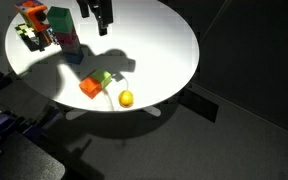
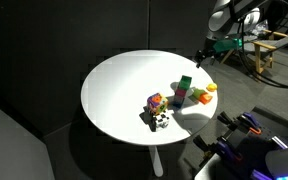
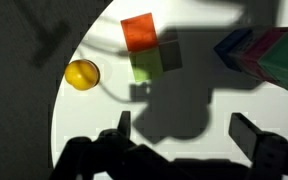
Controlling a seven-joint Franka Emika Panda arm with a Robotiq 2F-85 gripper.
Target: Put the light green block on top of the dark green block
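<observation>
Next, my gripper grips the middle of the light green block (image 1: 103, 79) (image 3: 147, 68) across, with one finger on the block's side that is toward the yellow ball.
The light green block (image 3: 147, 66) lies on the white round table (image 1: 154, 45), touching an orange-red block (image 3: 139, 32) and partly in shadow. In an exterior view the light green block (image 1: 105, 79) sits near the table's front edge. The dark green block (image 1: 59, 20) tops a multicoloured tower at the table's far side; it also shows as a dark green block (image 2: 185, 84) in an exterior view. My gripper (image 3: 186, 130) hangs open and empty above the table, apart from both blocks. It is high over the table as the gripper (image 1: 94, 20) in an exterior view.
A yellow ball (image 3: 81, 75) rests beside the two loose blocks near the rim. Small toys (image 1: 29, 35) stand next to the tower. Another toy cluster (image 2: 158, 112) sits by the table's edge. Dark floor surrounds the table; equipment stands beyond it.
</observation>
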